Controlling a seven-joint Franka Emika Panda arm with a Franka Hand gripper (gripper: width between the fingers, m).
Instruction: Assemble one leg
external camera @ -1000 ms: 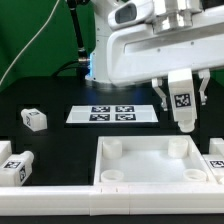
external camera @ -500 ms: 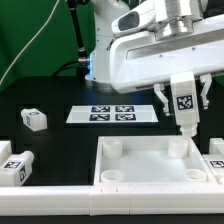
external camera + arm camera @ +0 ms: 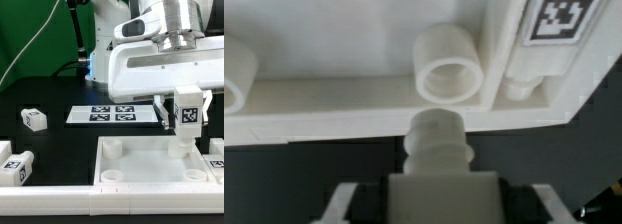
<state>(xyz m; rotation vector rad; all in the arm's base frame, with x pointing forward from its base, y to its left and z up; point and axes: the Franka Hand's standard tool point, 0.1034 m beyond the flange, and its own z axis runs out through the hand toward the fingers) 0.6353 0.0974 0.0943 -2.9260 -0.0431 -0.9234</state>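
My gripper is going to leave the white leg leaning in the tray's front corner socket (image 3: 194, 175) (image 3: 446, 78) beside the loose tagged legs.
My gripper (image 3: 185, 112) is shut on a white square-section leg (image 3: 186, 116) with a black-and-white tag on its face. It holds the leg upright, its lower end just above the front right corner socket (image 3: 181, 147) of the large white tray-like piece (image 3: 150, 176). In the wrist view the leg (image 3: 438, 150) points its round tip toward the socket tube (image 3: 452, 72), with the fingers (image 3: 358, 200) at both sides of it.
The marker board (image 3: 112, 113) lies behind the tray. Loose tagged legs lie at the exterior view's left (image 3: 34, 119), lower left (image 3: 15, 165) and right edge (image 3: 215, 155). A white rail (image 3: 45, 196) runs along the front.
The gripper has moved with the leg a little toward the exterior view's right and down, closer over the tray's front right corner socket.
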